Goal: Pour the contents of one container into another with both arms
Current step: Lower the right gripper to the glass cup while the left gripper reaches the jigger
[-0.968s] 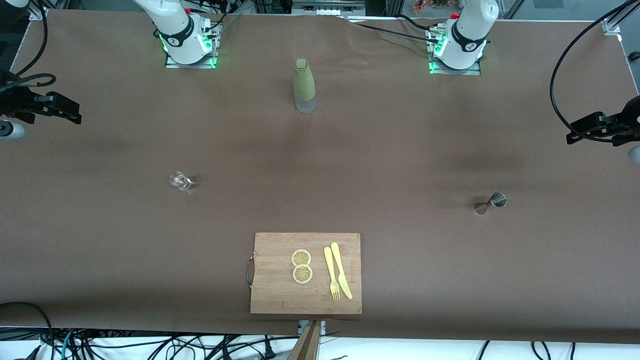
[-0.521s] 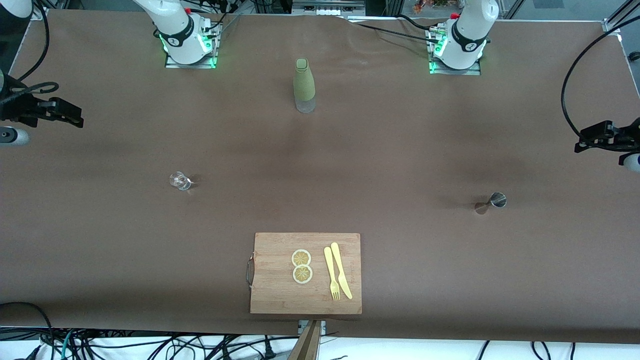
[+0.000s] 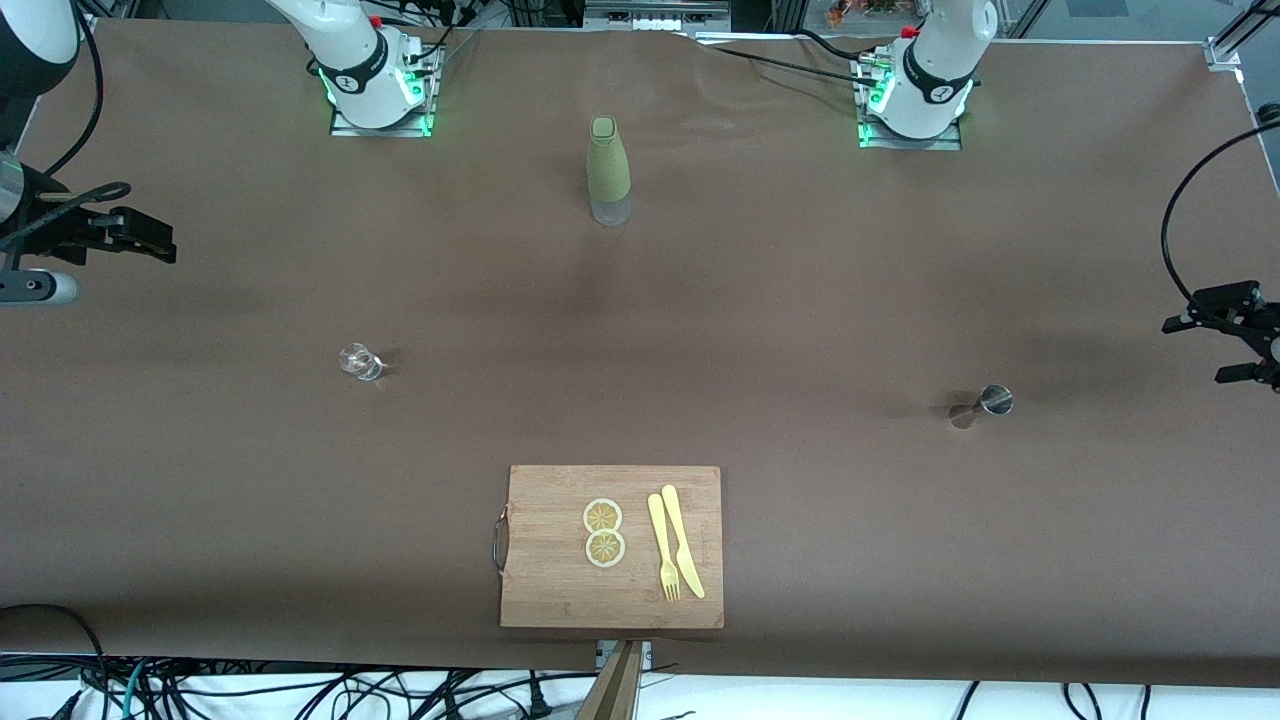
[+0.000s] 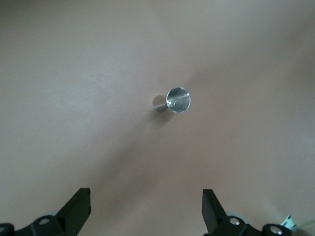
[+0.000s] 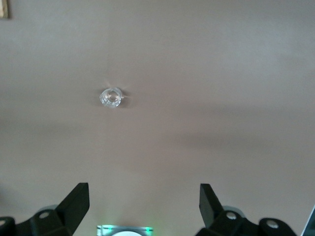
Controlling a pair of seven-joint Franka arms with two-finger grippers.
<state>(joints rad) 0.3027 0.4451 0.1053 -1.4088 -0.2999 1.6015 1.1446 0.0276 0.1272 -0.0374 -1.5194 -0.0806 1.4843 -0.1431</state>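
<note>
Next, my left gripper grips the steel jigger at the narrow middle [image 3: 978, 408] [image 4: 167, 103], just below its large open cone.
The tiny clear glass cup [image 3: 360, 361] stands on the brown table toward the right arm's end and shows in the right wrist view too, glass cup [image 5: 111, 97]. My right gripper [image 3: 160, 245] hangs open and empty over that end's table edge, well apart from the cup; right gripper [image 5: 144, 199]. The steel jigger [image 3: 983, 404] stands toward the left arm's end; in the left wrist view the jigger [image 4: 173, 101] shows its open cone. My left gripper [image 3: 1222, 345] is open and empty over that end's edge, beside the jigger but clear of it; left gripper [image 4: 146, 201].
An olive-green bottle [image 3: 608, 172] stands between the two arm bases. A wooden cutting board [image 3: 540, 590] lies near the front edge with two lemon slices [image 3: 603, 532], a yellow fork [image 3: 662, 550] and a knife [image 3: 682, 540]. The right arm's lit base [image 5: 124, 230] shows between that gripper's fingers.
My left gripper has moved along the table's end toward the jigger's level, and both its fingers now show. My right gripper has edged slightly inward over the table. Cup and jigger have not moved.
</note>
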